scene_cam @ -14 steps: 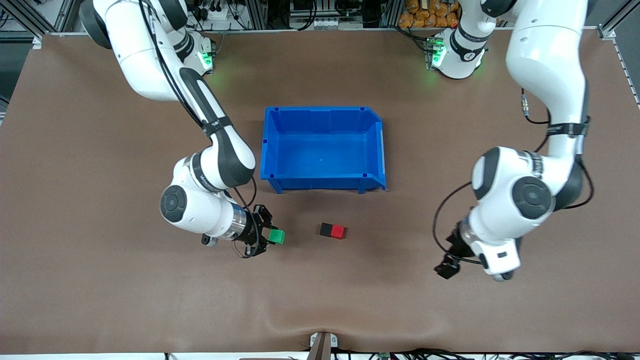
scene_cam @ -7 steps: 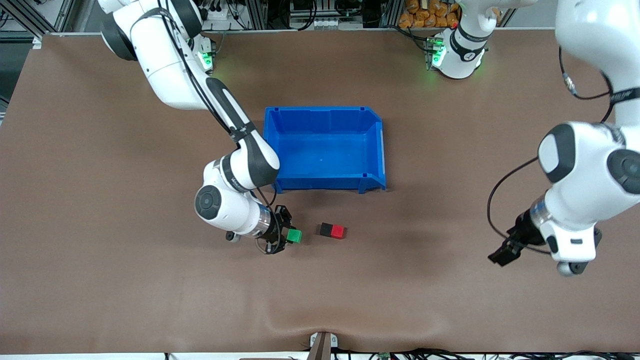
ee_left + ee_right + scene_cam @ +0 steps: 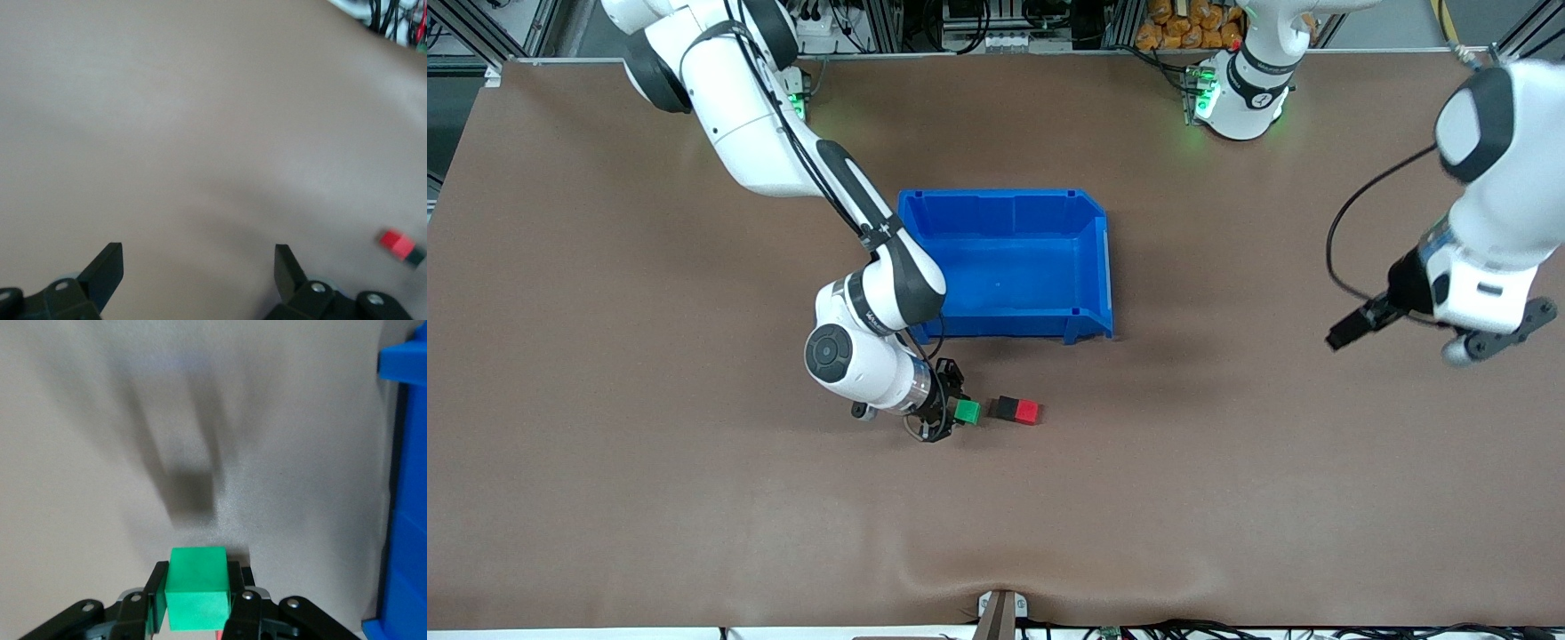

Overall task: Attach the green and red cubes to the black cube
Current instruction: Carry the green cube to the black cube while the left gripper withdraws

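My right gripper is going to set the green cube, now held low beside the black cube, down against the black cube's free side point(image 3: 988, 399), opposite the red cube.
The black cube point(image 3: 1007, 408) and the red cube point(image 3: 1029, 412) lie joined side by side on the brown table, nearer the front camera than the blue bin. My right gripper point(image 3: 953, 412) is shut on the green cube point(image 3: 967, 412), low over the table, just beside the black cube on the right arm's side, with a small gap between them. In the right wrist view the green cube point(image 3: 197, 587) sits between the fingers of my right gripper point(image 3: 197, 603). My left gripper point(image 3: 1350, 332) is open and empty, raised over the left arm's end of the table. In the left wrist view my left gripper point(image 3: 198, 267) is open, and the red cube point(image 3: 397, 243) shows far off.
The blue bin point(image 3: 1092, 267) stands empty at the table's middle, close to the right arm's elbow; its wall shows in the right wrist view point(image 3: 403, 520). The brown table mat point(image 3: 694, 516) ripples near the front edge.
My right gripper has carried the green cube along the table toward the black cube. My left arm has lifted away, toward its own end of the table.
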Available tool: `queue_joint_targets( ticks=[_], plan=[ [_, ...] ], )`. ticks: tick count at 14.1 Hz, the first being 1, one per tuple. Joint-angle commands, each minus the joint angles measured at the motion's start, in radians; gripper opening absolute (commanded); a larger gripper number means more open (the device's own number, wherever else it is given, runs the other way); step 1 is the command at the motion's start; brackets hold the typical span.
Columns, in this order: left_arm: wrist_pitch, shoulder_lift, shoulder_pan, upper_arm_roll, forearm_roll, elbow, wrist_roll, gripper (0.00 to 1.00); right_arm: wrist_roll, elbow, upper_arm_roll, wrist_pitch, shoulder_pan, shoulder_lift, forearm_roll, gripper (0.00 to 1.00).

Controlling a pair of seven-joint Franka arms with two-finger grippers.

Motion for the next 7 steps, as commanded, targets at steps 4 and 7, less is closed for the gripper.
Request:
queue_joint_targets(
  ticks=[4, 7],
  plan=[
    [-0.176, -0.081, -0.002, -0.002, 0.0, 0.066, 0.289, 1.0, 0.02, 0.038, -0.011, 0.019, 0.042, 0.057, 0.012, 0.0],
    [-0.273, -0.061, -0.011, -0.004, 0.012, 0.14, 0.474, 1.0, 0.018, 0.038, -0.011, 0.036, 0.061, 0.066, 0.012, 0.0]
  ],
)
